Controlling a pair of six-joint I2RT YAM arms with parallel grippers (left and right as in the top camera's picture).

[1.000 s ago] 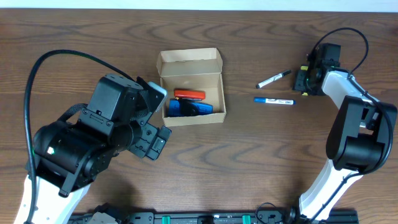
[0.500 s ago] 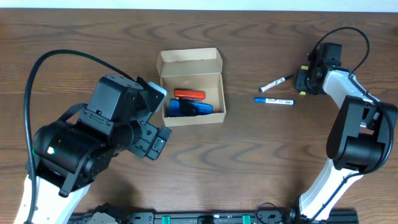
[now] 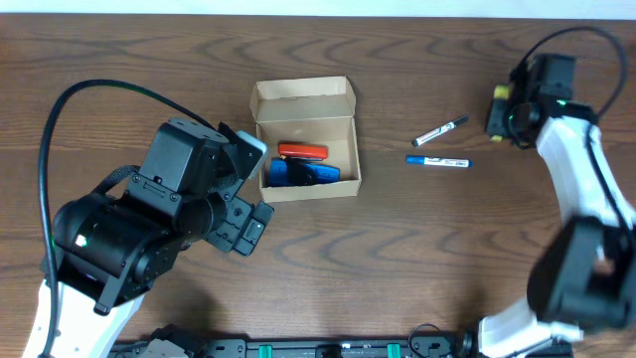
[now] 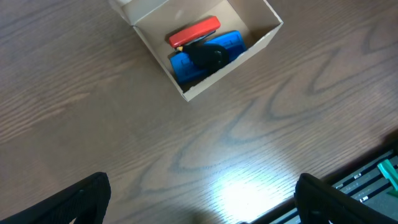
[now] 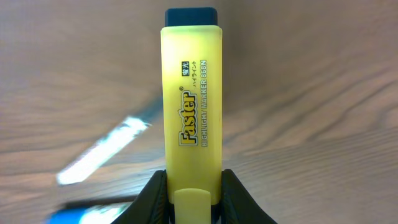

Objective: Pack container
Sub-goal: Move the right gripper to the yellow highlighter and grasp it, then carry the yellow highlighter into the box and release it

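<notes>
Next, I release the yellow highlighter with my right gripper inside the box [image 3: 345, 159], between the red object and the side nearest the markers.
The container [image 3: 304, 101] is an open tan cardboard box left of the table's middle, its flap lid folded back at the far side. Inside lie a red stapler, a blue item and a black item. It also shows in the left wrist view [image 4: 257, 15]. My right gripper [image 3: 500, 111] at the far right is shut on a yellow highlighter [image 5: 191, 106] and holds it above the table. A black-capped marker [image 3: 439, 129] and a blue marker [image 3: 437, 161] lie on the table to its left. My left gripper [image 4: 199, 198] is open and empty, raised in front of the box.
The left arm's bulky black body [image 3: 149, 219] fills the near left of the table. The table's front edge with a rail [image 4: 373, 177] shows close by in the left wrist view. The table is brown wood [image 3: 417, 259].
My right gripper has lifted and shifted right, away from the two markers, with the yellow highlighter in it. The left arm has not moved.
</notes>
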